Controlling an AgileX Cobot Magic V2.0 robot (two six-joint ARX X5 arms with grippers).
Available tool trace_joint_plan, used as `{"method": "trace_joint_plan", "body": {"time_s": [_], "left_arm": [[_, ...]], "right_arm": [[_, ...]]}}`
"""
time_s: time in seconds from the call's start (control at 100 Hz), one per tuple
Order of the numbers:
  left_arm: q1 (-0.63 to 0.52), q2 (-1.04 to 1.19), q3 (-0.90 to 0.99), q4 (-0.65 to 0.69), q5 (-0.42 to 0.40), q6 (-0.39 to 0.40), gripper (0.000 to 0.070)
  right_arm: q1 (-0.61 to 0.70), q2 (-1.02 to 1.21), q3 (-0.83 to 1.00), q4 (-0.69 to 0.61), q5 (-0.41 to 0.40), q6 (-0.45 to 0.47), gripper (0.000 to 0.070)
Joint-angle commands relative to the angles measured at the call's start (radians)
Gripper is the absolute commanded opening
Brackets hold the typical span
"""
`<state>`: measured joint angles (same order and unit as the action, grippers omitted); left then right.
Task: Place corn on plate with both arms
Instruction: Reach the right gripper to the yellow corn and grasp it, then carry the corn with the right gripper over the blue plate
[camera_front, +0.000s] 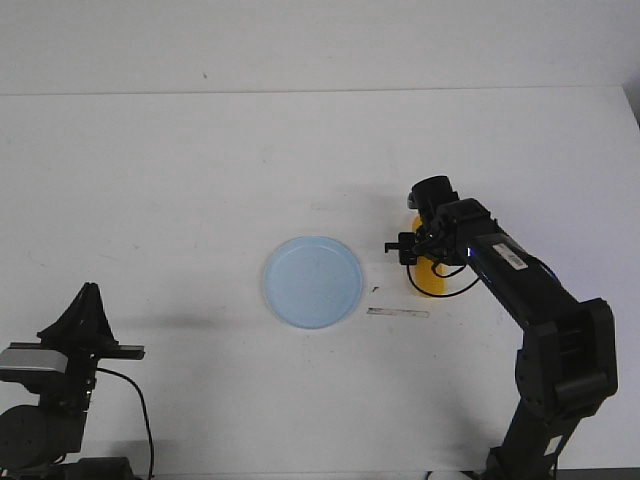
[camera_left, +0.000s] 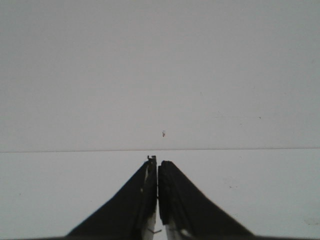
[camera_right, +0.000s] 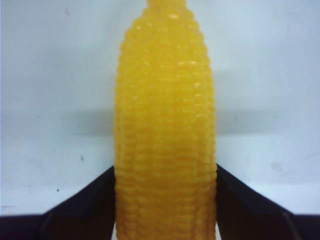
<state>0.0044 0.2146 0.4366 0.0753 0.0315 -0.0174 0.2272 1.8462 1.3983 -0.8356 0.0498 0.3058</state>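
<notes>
Next, my right gripper puts the yellow corn down across the middle of the pale blue plate (camera_front: 315, 287).
The yellow corn (camera_front: 432, 282) lies right of the pale blue plate (camera_front: 313, 281), mostly covered by my right gripper (camera_front: 420, 246). In the right wrist view the corn (camera_right: 165, 100) fills the middle, tapered end pointing away, and the right gripper (camera_right: 165, 172) has both black fingers pressed against its sides. I cannot tell whether the corn rests on the table or is raised. The plate is empty. My left gripper (camera_front: 88, 296) is shut and empty at the near left corner, far from the plate; in the left wrist view the left gripper (camera_left: 157, 162) shows its jaws closed over bare table.
A thin pale strip (camera_front: 398, 313) lies on the white table just in front of the corn, with a small dark mark (camera_front: 374, 289) near it. The table's back edge (camera_front: 320, 92) meets a white wall.
</notes>
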Motion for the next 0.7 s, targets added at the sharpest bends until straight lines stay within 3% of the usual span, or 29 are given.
{"method": "trace_joint_plan", "body": {"time_s": [0.0, 0.31, 0.57, 0.69], "left_arm": [[0.002, -0.001, 0.005, 0.015, 0.001, 0.006, 0.0001], [0.002, -0.001, 0.005, 0.015, 0.001, 0.006, 0.0001], [0.002, -0.001, 0.005, 0.015, 0.001, 0.006, 0.0001], [0.002, -0.001, 0.005, 0.015, 0.001, 0.006, 0.0001]], "right_arm": [[0.003, 0.021, 0.023, 0.003, 0.002, 0.011, 0.0252], [0.056, -0.016, 0.114, -0.051, -0.022, 0.006, 0.0252], [0.208, -0.013, 0.146, 0.052, -0.32, 0.005, 0.0252], [0.293, 0.008, 0.146, 0.106, -0.373, 0.007, 0.0252]]}}
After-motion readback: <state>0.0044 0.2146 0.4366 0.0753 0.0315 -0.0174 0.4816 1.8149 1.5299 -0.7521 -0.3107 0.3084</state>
